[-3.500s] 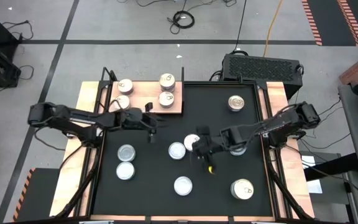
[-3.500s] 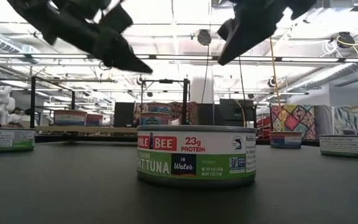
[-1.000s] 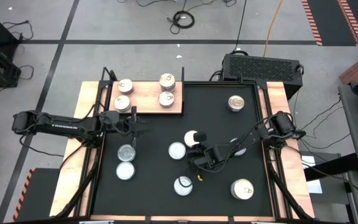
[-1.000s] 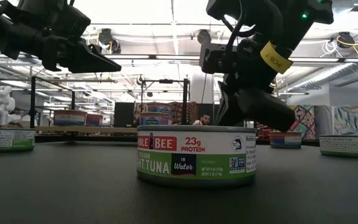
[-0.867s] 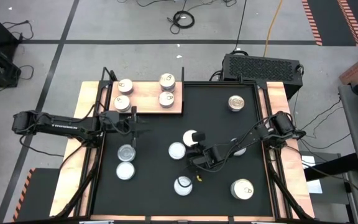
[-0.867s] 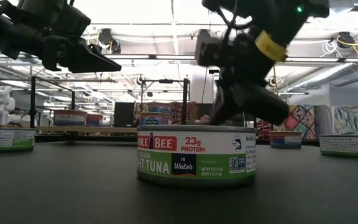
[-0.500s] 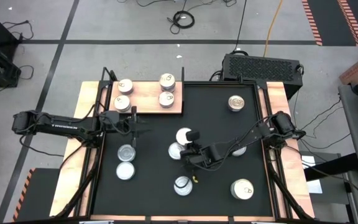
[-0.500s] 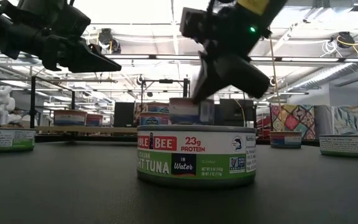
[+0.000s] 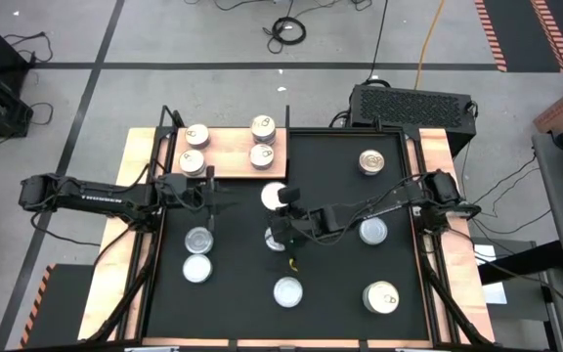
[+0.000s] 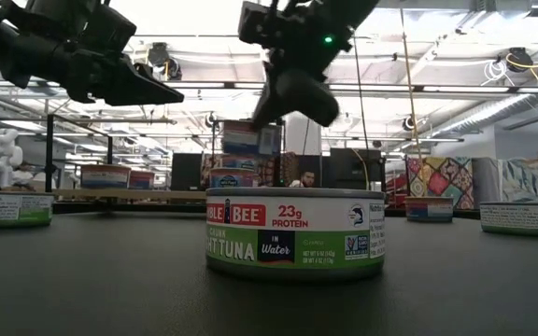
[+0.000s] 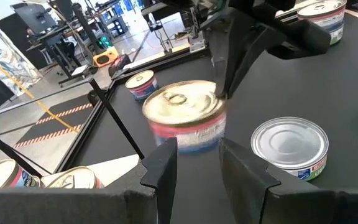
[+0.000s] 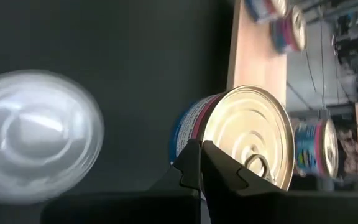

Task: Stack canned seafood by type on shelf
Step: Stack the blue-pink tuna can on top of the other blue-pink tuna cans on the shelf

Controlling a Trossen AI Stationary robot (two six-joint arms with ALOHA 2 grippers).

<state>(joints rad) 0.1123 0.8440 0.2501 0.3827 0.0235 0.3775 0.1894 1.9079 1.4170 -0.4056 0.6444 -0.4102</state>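
Observation:
Next, I set the gold-lidded tin with my right gripper on top of the shelf tin [image 9: 261,151] nearest that gripper.
My right gripper [image 9: 281,207] is shut on a tin with a gold pull-tab lid and a red and blue label [image 9: 274,196], held in the air over the black mat near the shelf's right near corner. The shelf [image 9: 231,149], a light wooden board at the mat's far left, carries several tins standing on their bases. In the low view the held tin [image 10: 250,138] hangs above and behind the green tuna tin [image 10: 295,233]. My left gripper [image 9: 227,203] hovers open just left of the held tin [image 11: 185,118], touching nothing. My right gripper pinches the gold-lidded tin at its rim [image 12: 194,140] on the side facing the table's right. The fingers [image 10: 288,98] slant down from above and from the right. The tin is lifted clear of the mat and stays about upright, lid up; the fingers cover the exact contact.
More tins stand on the mat: one silver tin [image 9: 277,238] under the right arm, two at the left [image 9: 198,252], one near the front [image 9: 288,290], gold-lidded ones at the right [image 9: 381,297] and far right [image 9: 370,161], and a silver one [image 9: 373,231].
My right gripper, shut on the gold-lidded tin, has risen from the middle of the mat and travelled toward the far left, toward the shelf. The tin has gone from down at mat level to hanging clear above it. My left arm has kept still.

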